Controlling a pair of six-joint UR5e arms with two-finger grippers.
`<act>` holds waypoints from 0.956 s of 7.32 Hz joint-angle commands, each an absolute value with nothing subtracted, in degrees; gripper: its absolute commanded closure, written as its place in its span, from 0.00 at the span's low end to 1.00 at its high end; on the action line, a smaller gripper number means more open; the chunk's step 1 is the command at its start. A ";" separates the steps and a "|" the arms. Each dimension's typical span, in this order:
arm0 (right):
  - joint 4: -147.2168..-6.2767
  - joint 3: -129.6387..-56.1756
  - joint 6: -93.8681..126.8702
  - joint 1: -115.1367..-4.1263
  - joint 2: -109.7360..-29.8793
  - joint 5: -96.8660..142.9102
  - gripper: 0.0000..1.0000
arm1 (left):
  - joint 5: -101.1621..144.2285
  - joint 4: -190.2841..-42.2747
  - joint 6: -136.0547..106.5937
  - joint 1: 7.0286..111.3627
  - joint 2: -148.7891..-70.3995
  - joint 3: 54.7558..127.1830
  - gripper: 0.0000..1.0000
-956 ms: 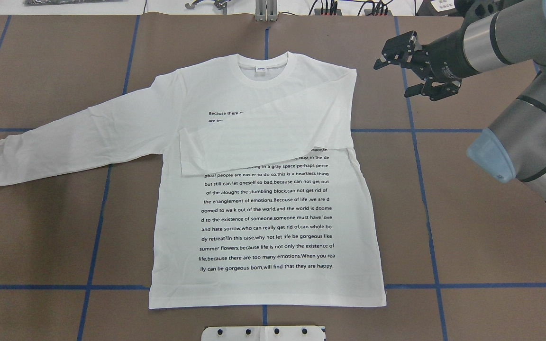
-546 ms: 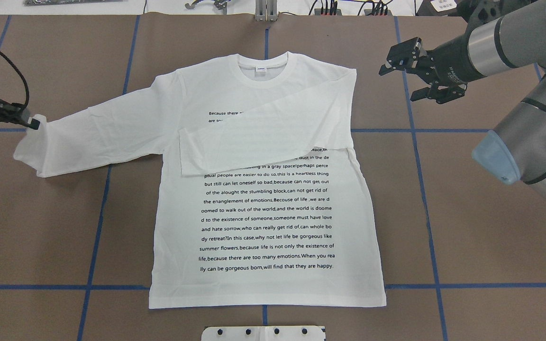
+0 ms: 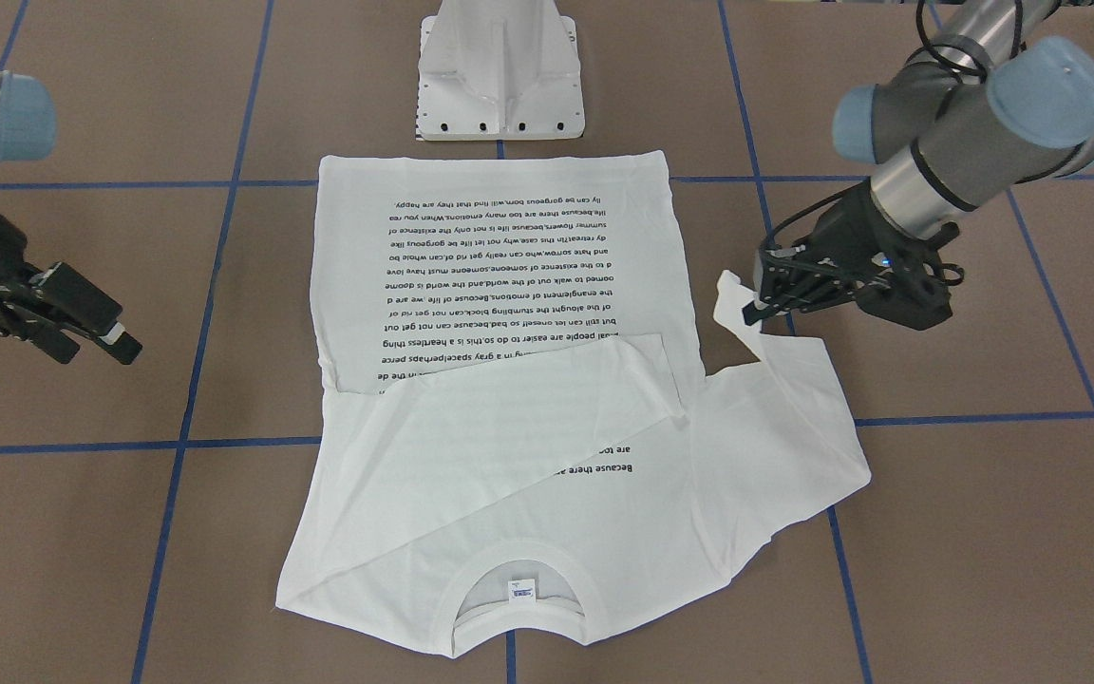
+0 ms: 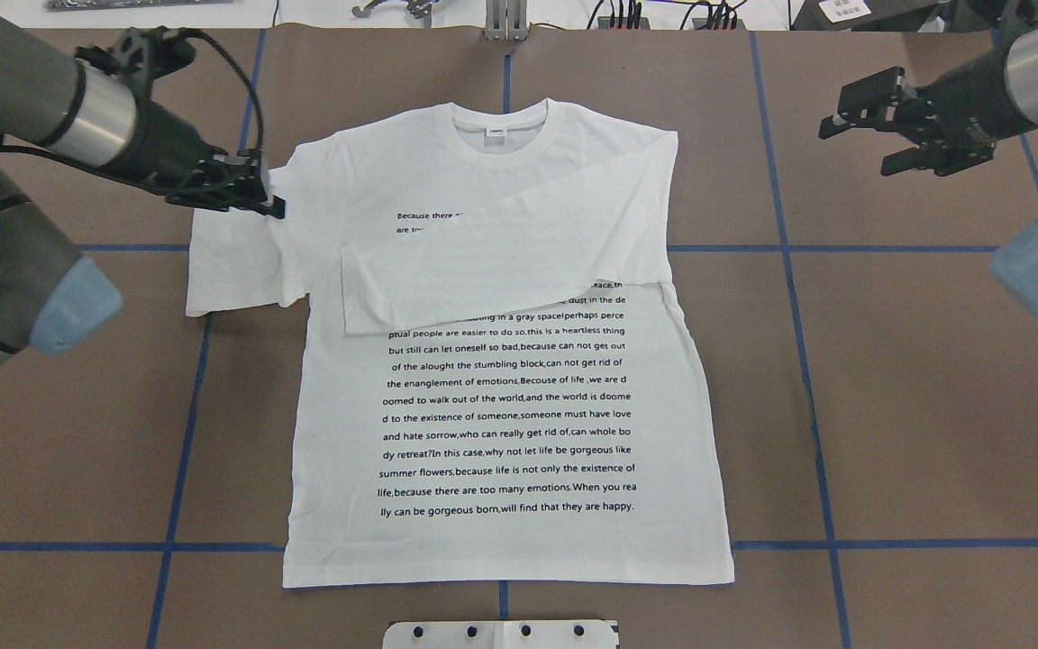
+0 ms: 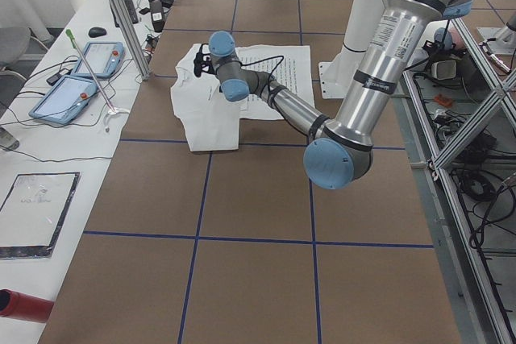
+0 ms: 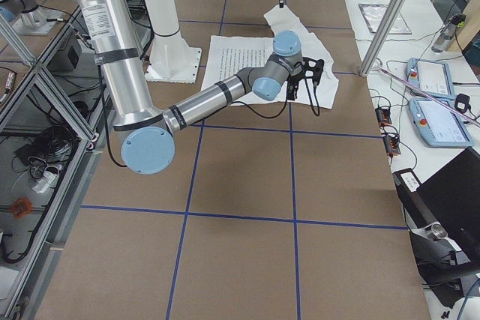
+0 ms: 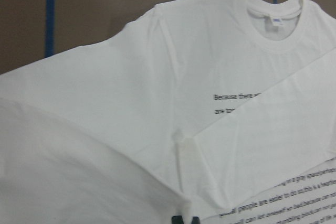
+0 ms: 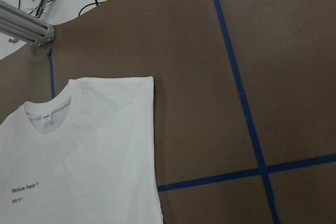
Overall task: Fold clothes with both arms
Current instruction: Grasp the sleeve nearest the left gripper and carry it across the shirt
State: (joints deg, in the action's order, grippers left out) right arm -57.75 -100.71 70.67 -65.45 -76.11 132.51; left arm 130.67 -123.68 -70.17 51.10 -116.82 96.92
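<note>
Next, I let go of the cuff with my left gripper on the shirt's side edge (image 3: 332,342) that faces my right gripper, next to the printed text.
The white long-sleeved shirt (image 4: 501,406) lies flat, text side up, collar (image 4: 501,135) at the far edge. One sleeve (image 4: 501,261) lies folded across the chest. My left gripper (image 4: 268,204) is shut on the cuff of the other sleeve (image 4: 231,266) and holds it raised beside the shoulder, the sleeve doubled back under it. In the front-facing view the left gripper (image 3: 752,306) pinches the cuff (image 3: 727,299) above the table. My right gripper (image 4: 857,149) is open and empty, off the shirt's right side; it also shows in the front-facing view (image 3: 101,350).
The white pedestal base (image 3: 499,71) stands just beyond the shirt's hem. The brown table cover carries a grid of blue tape lines (image 4: 789,270). Cables and plugs (image 4: 627,13) lie along the far edge.
My left gripper has carried the sleeve cuff from the far left in toward the shirt's shoulder, doubling the sleeve. My right gripper has drawn back to the right, still open.
</note>
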 commanded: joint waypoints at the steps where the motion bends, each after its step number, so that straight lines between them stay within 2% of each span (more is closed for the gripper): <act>1: -57.74 -97.66 63.47 -69.61 -77.61 136.23 0.01 | 120.35 -123.40 -80.22 41.69 -129.32 92.05 1.00; 4: -57.31 -97.03 63.37 -70.31 -78.65 136.32 0.01 | 108.40 -123.57 -82.00 32.37 -143.13 79.58 1.00; 6: -57.13 -96.77 63.37 -70.40 -78.84 136.32 0.01 | 103.48 -124.62 -83.57 28.93 -151.48 68.08 1.00; 7: -57.04 -96.77 63.37 -70.49 -79.27 136.32 0.01 | 102.32 -124.98 -83.58 27.44 -153.18 66.11 1.00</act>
